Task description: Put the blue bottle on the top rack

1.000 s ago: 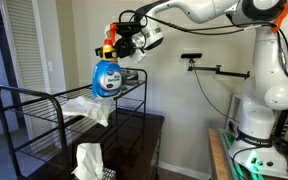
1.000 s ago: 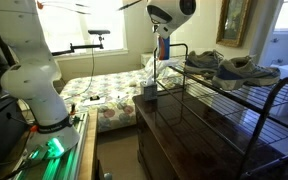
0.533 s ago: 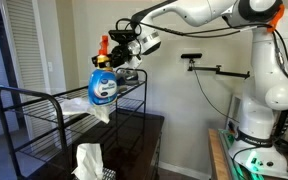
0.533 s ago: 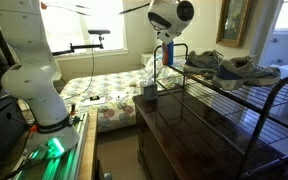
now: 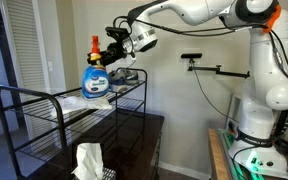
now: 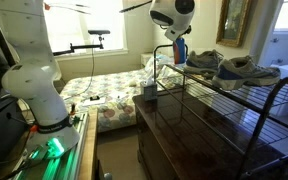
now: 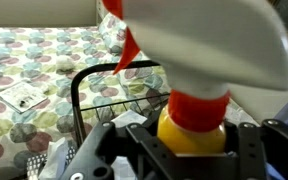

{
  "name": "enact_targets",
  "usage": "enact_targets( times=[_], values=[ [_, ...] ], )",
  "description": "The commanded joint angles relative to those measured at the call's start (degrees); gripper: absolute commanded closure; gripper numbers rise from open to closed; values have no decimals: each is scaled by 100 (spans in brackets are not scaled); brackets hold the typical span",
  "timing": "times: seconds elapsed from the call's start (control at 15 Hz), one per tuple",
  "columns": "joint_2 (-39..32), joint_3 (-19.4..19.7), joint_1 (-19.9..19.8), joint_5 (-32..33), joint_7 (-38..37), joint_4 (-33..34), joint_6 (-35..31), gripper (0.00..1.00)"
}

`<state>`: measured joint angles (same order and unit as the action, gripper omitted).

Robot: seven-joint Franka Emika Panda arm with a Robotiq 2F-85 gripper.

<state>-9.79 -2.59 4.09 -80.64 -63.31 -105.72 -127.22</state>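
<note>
Next, my gripper releases the blue bottle standing upright on the white cloths that lie on the top rack (image 5: 88, 95).
The blue bottle (image 5: 95, 81) has a blue body, a yellow neck and a red and white spray head. My gripper (image 5: 108, 57) is shut on its neck and holds it upright over the top rack (image 5: 44, 92) of the black wire shelf. In an exterior view the bottle (image 6: 179, 50) shows only partly behind the gripper. In the wrist view the yellow neck (image 7: 192, 135) sits between my fingers (image 7: 189, 150), with the white spray head filling the top of the picture.
A white cloth (image 5: 96, 104) lies on the top rack below the bottle. In an exterior view a pair of shoes (image 6: 229, 68) lies on the rack. A dark wooden dresser (image 6: 199, 135) stands under the rack. A bed (image 6: 104, 92) is behind.
The gripper has carried the bottle further over the top rack.
</note>
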Motion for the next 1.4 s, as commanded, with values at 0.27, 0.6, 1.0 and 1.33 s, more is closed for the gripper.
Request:
enact_targets(
  times=[0.27, 0.6, 1.0, 1.33],
  values=[
    [-471, -19, 5, -419, -326, 833, -843, 92],
    [-844, -13, -49, -544, -751, 1172, -959, 92],
    [-1053, -5, -38, -572, -1145, 1429, -1061, 37],
    [-958, -4, -27, -411, -1330, 1604, -1001, 2]
  ],
)
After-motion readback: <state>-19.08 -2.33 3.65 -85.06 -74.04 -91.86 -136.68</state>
